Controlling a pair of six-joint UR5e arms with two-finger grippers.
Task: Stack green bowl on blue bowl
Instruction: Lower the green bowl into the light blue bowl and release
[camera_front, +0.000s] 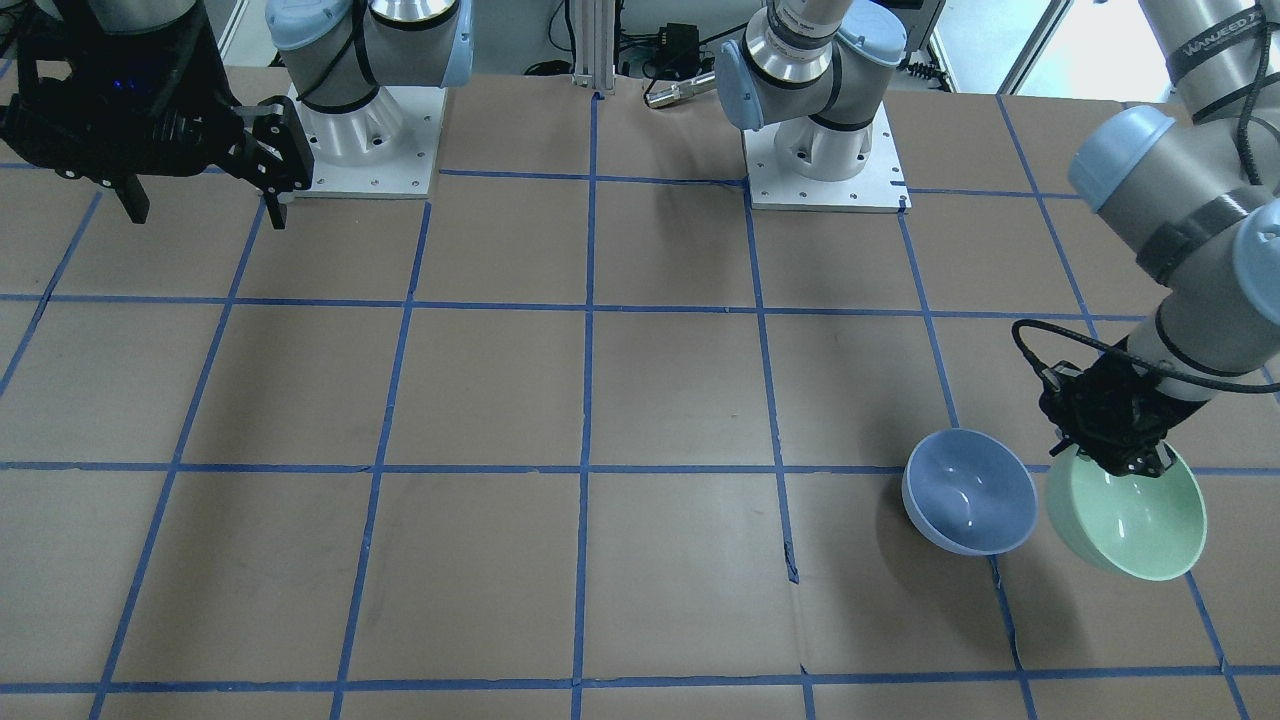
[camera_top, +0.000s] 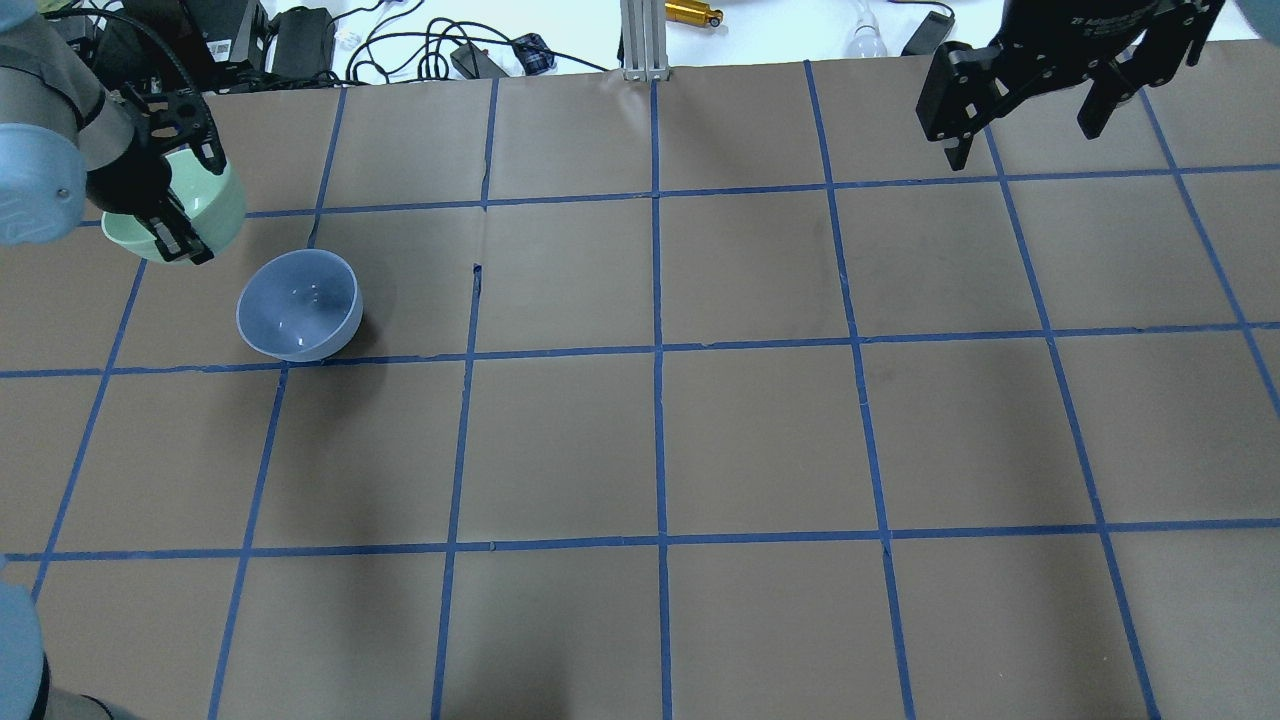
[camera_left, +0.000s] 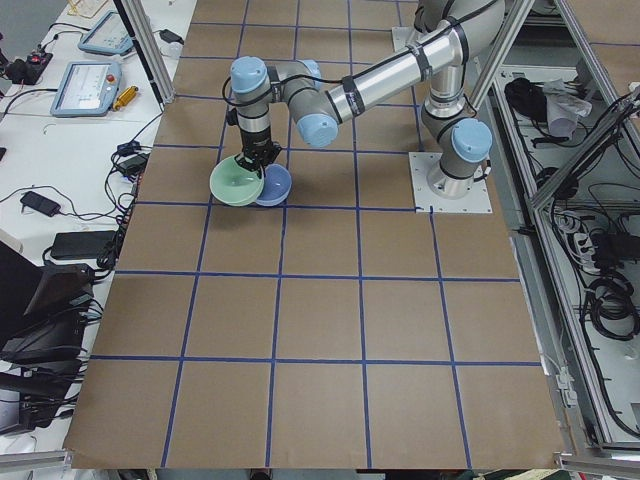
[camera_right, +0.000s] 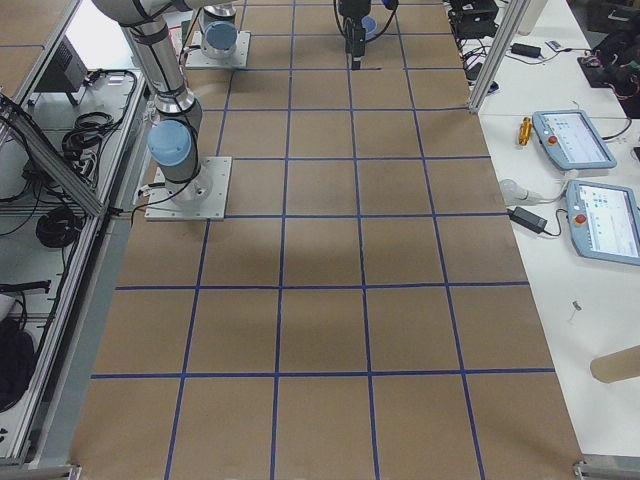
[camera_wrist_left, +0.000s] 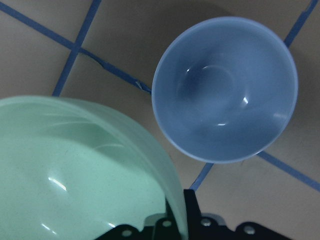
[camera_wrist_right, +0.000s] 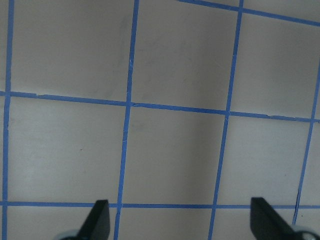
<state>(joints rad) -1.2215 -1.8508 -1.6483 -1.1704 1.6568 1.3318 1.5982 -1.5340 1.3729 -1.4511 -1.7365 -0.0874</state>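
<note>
Next, I let go of the green bowl with my left gripper inside the empty blue bowl (camera_front: 974, 491) (camera_wrist_left: 224, 91), so that the two sit nested upright together.
My left gripper (camera_front: 1120, 450) is shut on the rim of the green bowl (camera_front: 1130, 520) and holds it tilted above the table, right beside the blue bowl (camera_front: 970, 492). The blue bowl stands upright and empty on the table. In the overhead view the green bowl (camera_top: 215, 205) is at the far left, up and left of the blue bowl (camera_top: 298, 305). The left wrist view shows the green bowl (camera_wrist_left: 75, 170) close up and the blue bowl (camera_wrist_left: 225, 90) below it. My right gripper (camera_top: 1022, 135) is open and empty, high over the far right of the table (camera_wrist_right: 182, 220).
The table (camera_top: 700, 430) is brown with a grid of blue tape. The two arm bases (camera_front: 365, 140) (camera_front: 825, 150) stand on white plates at the robot's edge. Cables and boxes (camera_top: 300, 40) lie past the far edge.
</note>
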